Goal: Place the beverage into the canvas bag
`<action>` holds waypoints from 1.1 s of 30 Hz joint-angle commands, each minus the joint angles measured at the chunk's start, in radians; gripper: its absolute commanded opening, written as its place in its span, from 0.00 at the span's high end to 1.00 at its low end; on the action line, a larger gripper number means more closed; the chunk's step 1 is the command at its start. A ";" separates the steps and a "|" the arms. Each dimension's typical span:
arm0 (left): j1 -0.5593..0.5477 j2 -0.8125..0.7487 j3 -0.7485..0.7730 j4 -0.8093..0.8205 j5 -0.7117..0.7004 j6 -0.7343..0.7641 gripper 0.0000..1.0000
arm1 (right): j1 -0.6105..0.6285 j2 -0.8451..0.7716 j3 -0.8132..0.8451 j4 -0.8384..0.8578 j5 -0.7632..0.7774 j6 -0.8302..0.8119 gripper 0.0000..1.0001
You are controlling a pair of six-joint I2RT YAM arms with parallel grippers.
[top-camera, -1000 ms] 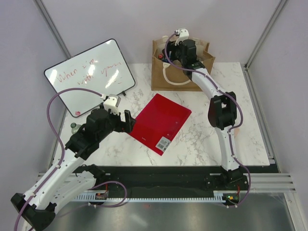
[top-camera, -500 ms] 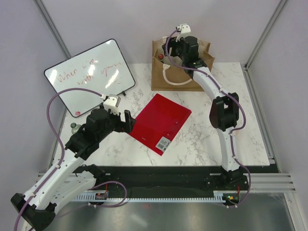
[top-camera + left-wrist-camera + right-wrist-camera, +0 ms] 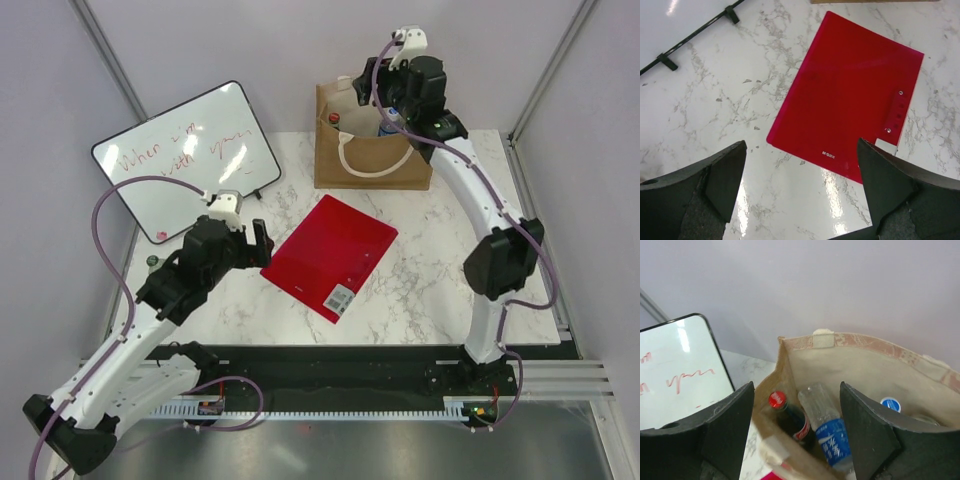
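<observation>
The green-capped clear bottle beside my left arm is next for my left gripper, which should go to it and close on the bottle's neck [image 3: 156, 268] just under the cap.
The tan canvas bag [image 3: 400, 170] stands at the back of the table, its mouth open. In the right wrist view its pale inner wall [image 3: 865, 370] holds a dark cola bottle with a red cap [image 3: 776, 400] and a clear water bottle with a blue label [image 3: 832, 432]. A second blue cap [image 3: 890, 404] shows further right in the bag. My right gripper [image 3: 392, 112] hangs above the bag mouth, open and empty [image 3: 796, 390]. My left gripper [image 3: 262, 240] is open and empty, well above the table at the near left edge of a red folder [image 3: 801, 145].
The red folder [image 3: 335, 255] lies flat mid-table, and it also shows in the left wrist view [image 3: 855, 95]. A whiteboard [image 3: 185, 155] with red writing leans at the back left. A small greenish object [image 3: 152, 262] sits partly hidden beside the left arm. Walls close in the table.
My right gripper has risen out of the bag mouth and moved back and to the right. The left arm has shifted slightly.
</observation>
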 commanded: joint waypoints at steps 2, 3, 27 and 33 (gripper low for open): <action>0.002 0.087 0.179 -0.205 -0.299 -0.178 0.03 | 0.041 -0.243 -0.170 -0.110 0.034 0.069 0.24; 0.004 0.093 0.206 -0.229 -0.344 -0.192 0.05 | 0.051 -0.310 -0.259 -0.110 0.045 0.092 0.24; 0.663 0.216 0.093 -0.205 -0.550 -0.348 0.27 | 0.137 -0.723 -0.839 0.105 -0.119 0.287 0.24; 0.663 0.237 0.038 -0.205 -0.559 -0.432 0.31 | 0.137 -0.731 -0.836 0.105 -0.124 0.287 0.24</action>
